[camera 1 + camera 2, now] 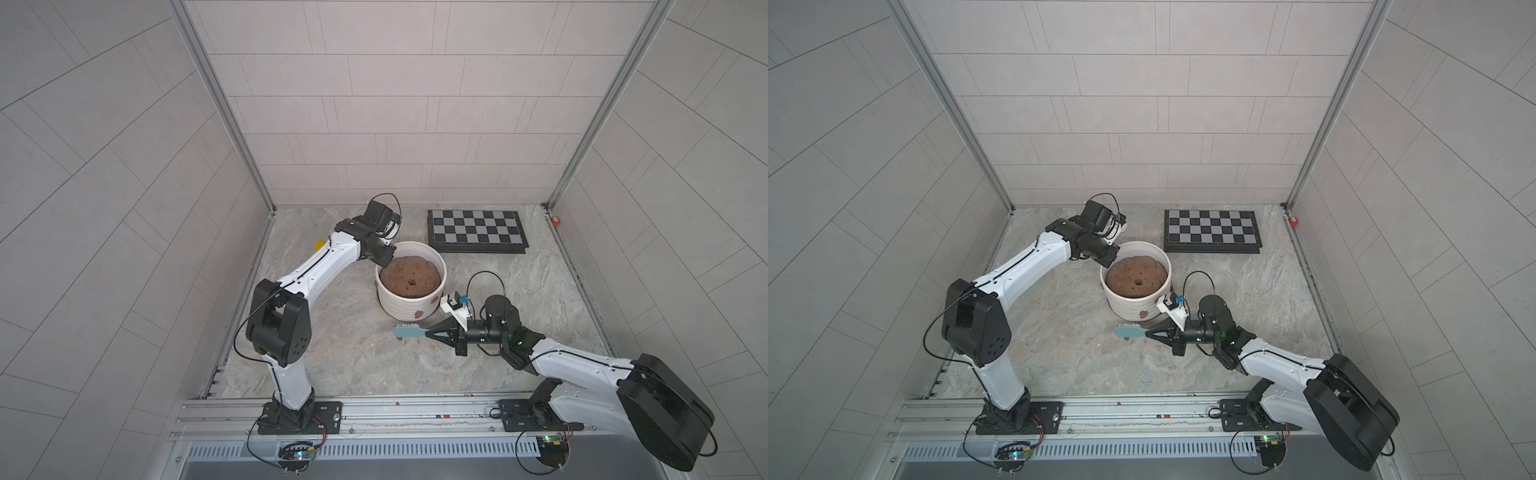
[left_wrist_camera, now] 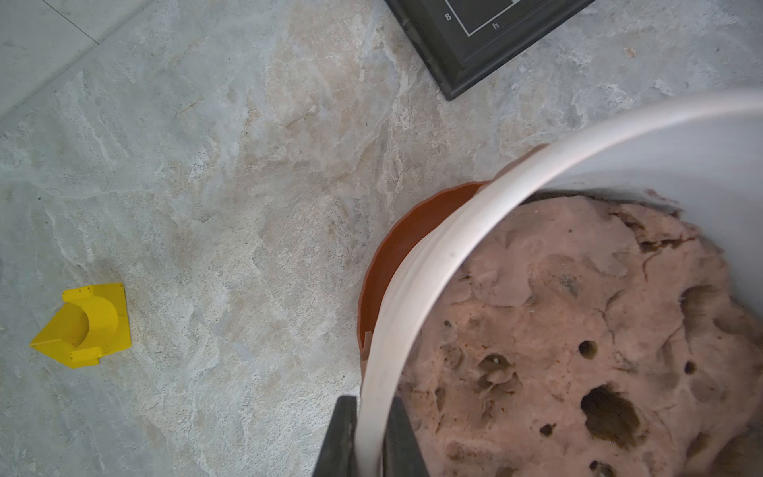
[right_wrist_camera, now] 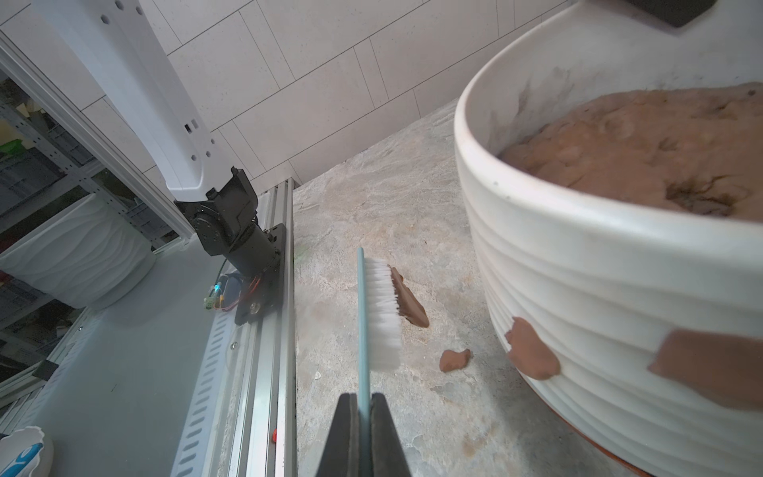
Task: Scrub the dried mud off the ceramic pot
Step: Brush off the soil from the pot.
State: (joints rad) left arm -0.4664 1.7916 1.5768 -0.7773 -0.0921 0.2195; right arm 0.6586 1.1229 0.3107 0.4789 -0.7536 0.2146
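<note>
The rim at the pot's far side is in my left gripper, so next I open it, take the pot's rim nearer the bar (image 1: 377, 273) and turn mud toward the bristles.
The white ribbed ceramic pot (image 1: 401, 305) (image 1: 1125, 307) stands mid-table, full of brown soil. My left gripper (image 2: 373, 413) (image 1: 384, 262) is shut on its rim (image 2: 417, 281) at the far left side, one finger inside and one outside. Two blotches of dried mud (image 3: 532, 351) (image 3: 710, 367) stick to the near wall (image 3: 598, 268). Two loose flakes (image 3: 411, 303) (image 3: 454, 359) lie on the table. My right gripper (image 3: 363, 402) (image 1: 430, 332) is shut on the handle of a light blue brush (image 3: 382, 314) (image 1: 409, 331), whose white bristles face the pot from a short gap away.
An orange-brown saucer (image 2: 396, 247) sits under the pot. A chessboard (image 1: 478, 230) lies at the back right. A small yellow piece (image 2: 84, 324) lies on the table to the left of the pot. The aluminium rail (image 1: 395, 409) borders the near edge.
</note>
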